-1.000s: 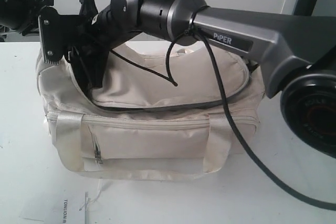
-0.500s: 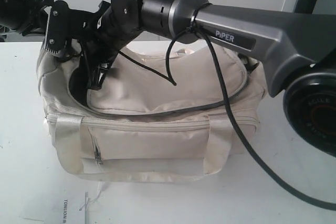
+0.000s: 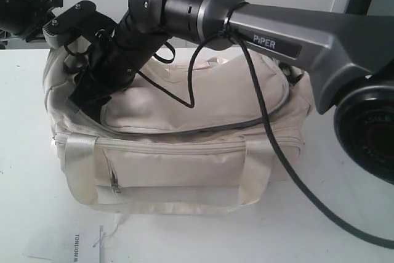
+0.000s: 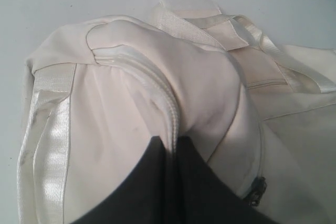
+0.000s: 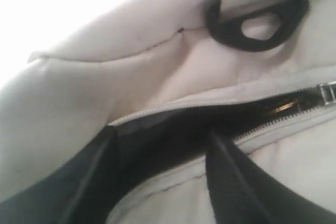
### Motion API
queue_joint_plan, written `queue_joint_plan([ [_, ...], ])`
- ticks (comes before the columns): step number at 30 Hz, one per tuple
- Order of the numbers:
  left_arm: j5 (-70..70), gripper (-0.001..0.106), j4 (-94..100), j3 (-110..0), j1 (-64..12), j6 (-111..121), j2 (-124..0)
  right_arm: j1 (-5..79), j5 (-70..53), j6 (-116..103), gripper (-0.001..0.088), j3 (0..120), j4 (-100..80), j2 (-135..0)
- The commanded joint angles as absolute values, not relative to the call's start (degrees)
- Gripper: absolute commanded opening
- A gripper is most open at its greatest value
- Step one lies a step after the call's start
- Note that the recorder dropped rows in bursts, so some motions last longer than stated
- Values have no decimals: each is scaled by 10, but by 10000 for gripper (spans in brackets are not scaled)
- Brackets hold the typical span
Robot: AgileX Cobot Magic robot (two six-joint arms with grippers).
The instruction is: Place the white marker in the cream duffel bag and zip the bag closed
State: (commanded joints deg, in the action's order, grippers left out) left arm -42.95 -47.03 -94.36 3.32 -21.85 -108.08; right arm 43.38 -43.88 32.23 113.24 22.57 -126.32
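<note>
The zip slider is well beside my open right fingers; next I turn that gripper along the zip and pinch the zip's pull tab [image 5: 284,107].
The cream duffel bag [image 3: 184,170] sits on the white table with its curved top flap unzipped along the front and a dark gap at its left end. My right gripper [image 3: 83,100] has reached across to that gap. In the right wrist view it [image 5: 163,140] is open, fingers spread over the dark lining with nothing between them, and the zip slider [image 5: 328,93] lies along the opening. My left gripper [image 4: 170,142] is shut on a fold of the bag [image 4: 131,77] at the zip seam. The white marker is hidden.
The right arm [image 3: 277,35] spans the bag from its base [image 3: 369,133], trailing a black cable [image 3: 271,127]. A dark end ring [image 5: 257,22] sits near the opening. A printed paper tag [image 3: 77,247] lies on the table [image 3: 24,183] in front.
My right gripper has gone from shut to open, and has swung from pointing straight down into the bag's left opening to a lower, tilted pose. The left grip has not moved.
</note>
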Motion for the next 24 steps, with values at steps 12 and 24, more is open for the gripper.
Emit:
queue_joint_plan([
  [12,-431,3,-470,-944,33,-221,-1081,395,-366,234,176,1132,197,-1299],
  [24,-429,3,-470,-944,33,-226,-1081,383,-341,220,519,1132,242,-1295],
])
